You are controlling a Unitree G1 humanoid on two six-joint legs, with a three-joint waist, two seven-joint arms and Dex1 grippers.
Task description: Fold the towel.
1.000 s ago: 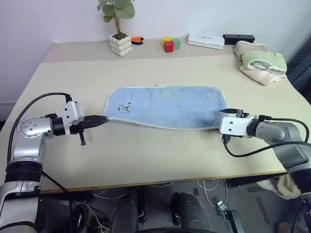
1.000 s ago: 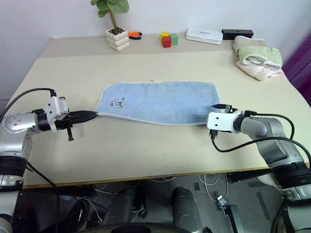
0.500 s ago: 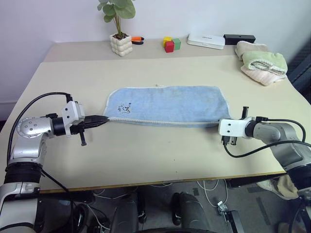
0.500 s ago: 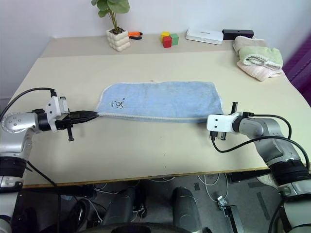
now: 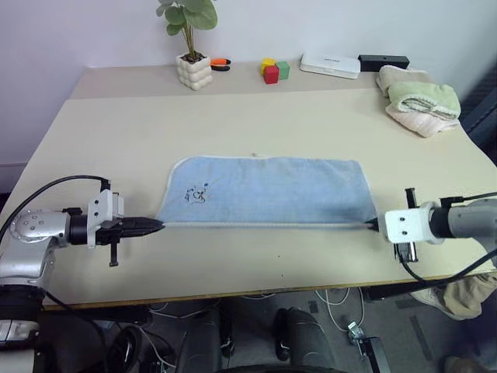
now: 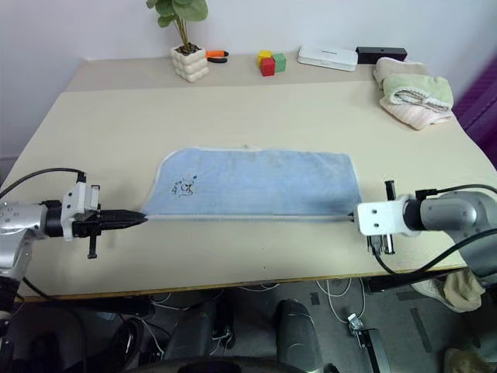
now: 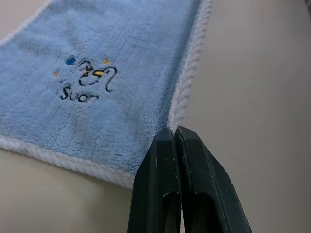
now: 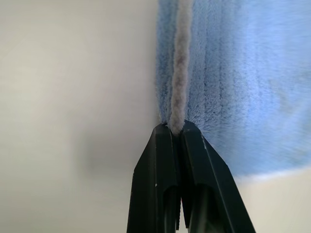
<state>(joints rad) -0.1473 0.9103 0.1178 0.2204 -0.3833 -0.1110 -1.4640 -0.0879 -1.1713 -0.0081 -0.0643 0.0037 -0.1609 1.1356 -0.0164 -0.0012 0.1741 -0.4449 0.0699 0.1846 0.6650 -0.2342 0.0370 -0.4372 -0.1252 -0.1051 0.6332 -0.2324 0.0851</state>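
The robot's left gripper will let go of the towel's near corner on the far corner (image 5: 178, 163) beside the embroidered design.
The light blue towel (image 5: 264, 190) lies spread flat across the middle of the table, its small embroidered design (image 7: 86, 82) near the left end and a loop tag at its far edge. My left gripper (image 5: 158, 226) is shut on the towel's near left corner, pinching the whitish stitched edge (image 7: 184, 82). At the near right corner my right gripper (image 5: 374, 225) is shut on the same stitched edge (image 8: 180, 73). The near edge runs taut and straight between the two grippers.
Folded pale green and cream towels (image 5: 419, 97) sit at the far right. A potted plant (image 5: 191, 54), coloured blocks (image 5: 272, 70), a white box (image 5: 329, 64) and a black bar (image 5: 382, 61) line the far edge. The table's near edge (image 5: 256, 291) is close to both grippers.
The right gripper closed on the towel's near right corner. Both grippers then drew back toward the near edge, dragging the towel with them and pulling its near edge straight.
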